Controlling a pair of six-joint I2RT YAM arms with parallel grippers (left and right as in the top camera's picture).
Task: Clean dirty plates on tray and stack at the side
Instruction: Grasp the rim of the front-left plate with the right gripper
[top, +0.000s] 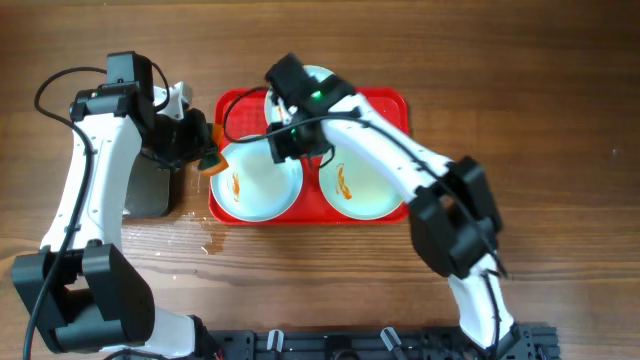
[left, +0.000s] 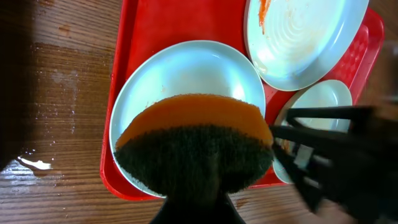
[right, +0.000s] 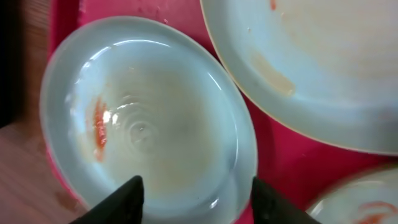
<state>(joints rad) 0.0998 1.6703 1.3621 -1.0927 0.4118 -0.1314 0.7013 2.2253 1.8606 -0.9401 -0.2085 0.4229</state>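
Note:
The smeared plate is lying loose on the tray beside the sponge, so the robot's right gripper will pinch the plate's rim (top: 301, 180) opposite the sponge before the left gripper scrubs.
The red tray (top: 392, 103) holds three pale plates. The front-left plate (top: 258, 185) has an orange-red smear, as does the front-right plate (top: 362, 188). The back plate (top: 312, 76) is mostly hidden under my right arm. My left gripper (top: 200, 148) is shut on an orange sponge (top: 212, 163) with a dark scouring face (left: 193, 155), held just above the front-left plate's (left: 186, 71) left rim. My right gripper (top: 300, 148) is open over that plate's far side; its fingers (right: 199, 202) straddle the plate (right: 149, 124) without touching it.
A black pan (top: 152, 190) sits left of the tray under my left arm. Water is spilled on the wooden table (top: 215, 240) in front of the tray's left corner. My right arm (left: 339, 155) crosses close to the sponge.

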